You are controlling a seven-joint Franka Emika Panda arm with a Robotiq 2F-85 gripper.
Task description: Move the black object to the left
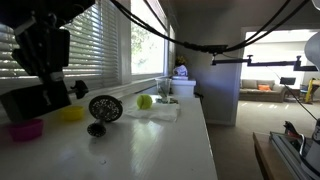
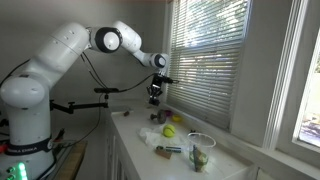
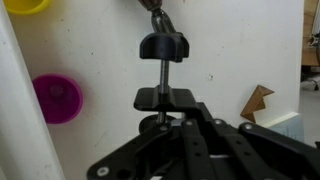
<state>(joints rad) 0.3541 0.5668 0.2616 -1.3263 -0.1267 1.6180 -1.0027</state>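
Note:
My gripper will release the black object on the white counter (image 1: 43, 157) (image 3: 173, 106) next to the purple bowl, beyond the mesh disc.
The black object (image 1: 30, 102) is a matte blocky piece held up over the white counter (image 1: 150, 140), by the window wall. My gripper (image 1: 50, 84) holds its top, with the fingers drawn together on it. In an exterior view the gripper (image 2: 155, 96) hangs a little above the counter with a dark mass at its tips. In the wrist view the gripper (image 3: 163, 118) fills the lower half and its linkages converge. The object is plainly visible in front of them.
A round mesh disc on a stand (image 1: 105, 108) is just ahead of the fingers (image 3: 163, 47). A purple bowl (image 1: 27, 128) (image 3: 57, 97), a yellow bowl (image 1: 70, 113), a green ball (image 1: 145, 101), a wooden piece (image 3: 258, 103) and a clear cup (image 2: 200, 150) are on the counter.

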